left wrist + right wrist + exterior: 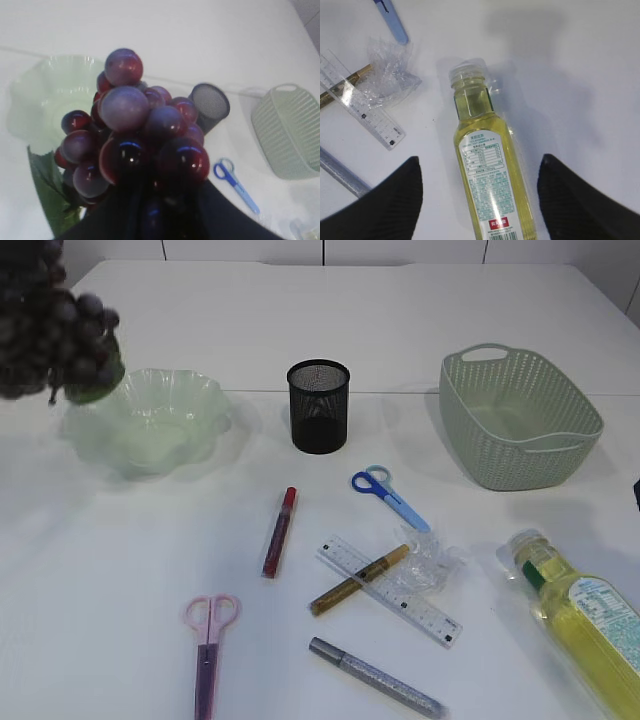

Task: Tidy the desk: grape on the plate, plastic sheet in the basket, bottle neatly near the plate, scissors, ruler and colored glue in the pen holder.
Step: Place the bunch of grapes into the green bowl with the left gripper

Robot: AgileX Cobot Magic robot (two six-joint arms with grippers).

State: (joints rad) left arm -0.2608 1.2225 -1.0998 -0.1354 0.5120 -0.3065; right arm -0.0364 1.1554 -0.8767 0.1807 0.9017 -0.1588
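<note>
The robot's left gripper will release the grape in the middle of the pale green plate (158, 424) (61, 106).
A dark purple grape bunch (50, 330) with a green leaf hangs in the air at the upper left, just left of the pale green plate (200, 390). My left gripper (160, 200) is shut on the grape (135, 130) from above. The bottle (485, 165) of yellow liquid lies on its side at the table's right, and my right gripper (480, 162) hovers open above it, one finger on each side. The crumpled plastic sheet (432, 562) lies on the clear ruler (390, 592). Blue scissors (388, 495), pink scissors (208, 650) and red (279, 532), gold (358, 580) and silver (378, 678) glue pens lie flat.
A black mesh pen holder (319, 406) stands upright at the middle back. The green woven basket (520, 420) sits at the back right, with nothing visible inside. The gold glue pen is partly under the ruler. The bottle (585, 615) reaches the table's right front corner.
</note>
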